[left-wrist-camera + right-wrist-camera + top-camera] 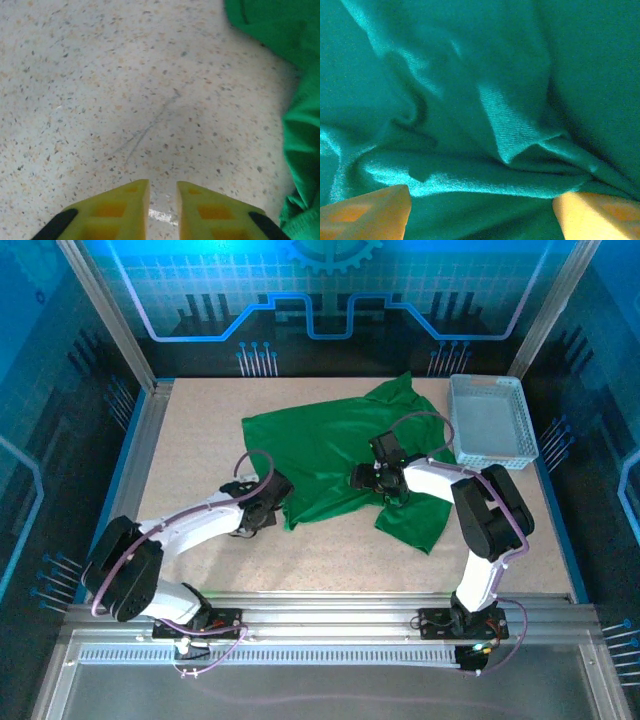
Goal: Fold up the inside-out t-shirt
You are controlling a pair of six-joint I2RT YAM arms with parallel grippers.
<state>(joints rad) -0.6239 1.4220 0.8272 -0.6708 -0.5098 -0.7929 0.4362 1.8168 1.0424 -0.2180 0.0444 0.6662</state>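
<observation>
The fingers of my left gripper are only slightly apart over speckled tabletop beside the t-shirt, so next I open that gripper wider, move it over and pinch the t-shirt's near corner (299,219) before folding.
The inside-out t-shirt (320,445) is bright green and lies rumpled across the middle of the table, one part trailing toward the near right. My left gripper (268,512) sits low over bare table just left of the shirt's near-left edge. In the left wrist view its yellow fingers (125,210) stand a narrow gap apart with nothing between them (162,185), and the shirt (300,135) runs down the right side. My right gripper (365,480) rests on the shirt's middle. It is open wide (481,195), with a raised fold of the shirt (510,100) lying between its fingers.
A white mesh basket (490,420) stands at the far right of the table, close to the shirt's far-right part. Bare speckled tabletop (190,460) lies to the left and along the near edge. Metal frame rails border the table.
</observation>
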